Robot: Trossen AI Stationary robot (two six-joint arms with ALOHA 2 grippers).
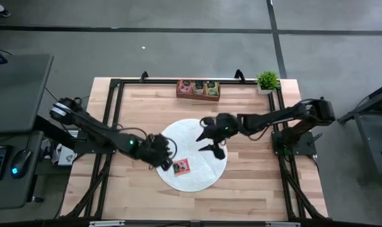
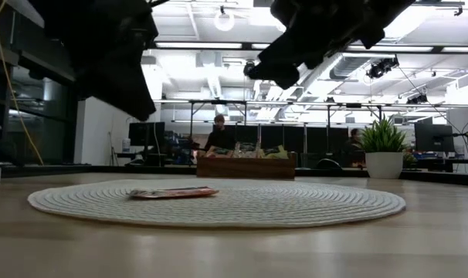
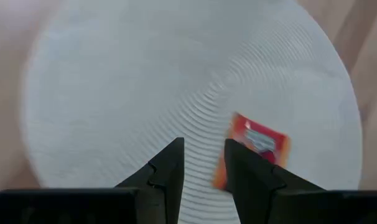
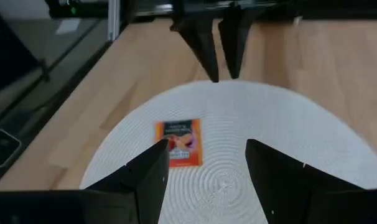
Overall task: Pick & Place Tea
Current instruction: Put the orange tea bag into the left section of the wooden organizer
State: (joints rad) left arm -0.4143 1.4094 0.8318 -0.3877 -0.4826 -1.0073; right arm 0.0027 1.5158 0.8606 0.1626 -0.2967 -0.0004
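Observation:
The red tea packet's end [image 1: 176,168] faces my left gripper. That gripper will close there, leaving the opposite end toward my right gripper.
One red tea packet [image 1: 181,166] lies flat on the round white woven mat [image 1: 192,135], toward the mat's near-left part; it also shows in the low view [image 2: 172,192]. My left gripper [image 3: 204,163] hovers above the mat just left of the packet [image 3: 257,142]. Its fingers stand open a little, with nothing between them. My right gripper [image 4: 204,165] hangs over the mat's middle [image 1: 207,140], half open and pointing toward the packet [image 4: 180,143]. More tea packets stand in the brown wooden tray [image 1: 198,89] at the far edge.
A small potted plant [image 1: 267,81] stands at the far right corner, beside the tray. A black frame [image 1: 115,113] runs along the table's sides. Bare wood lies around the mat [image 2: 218,202]. People sit at desks in the room beyond [image 2: 218,135].

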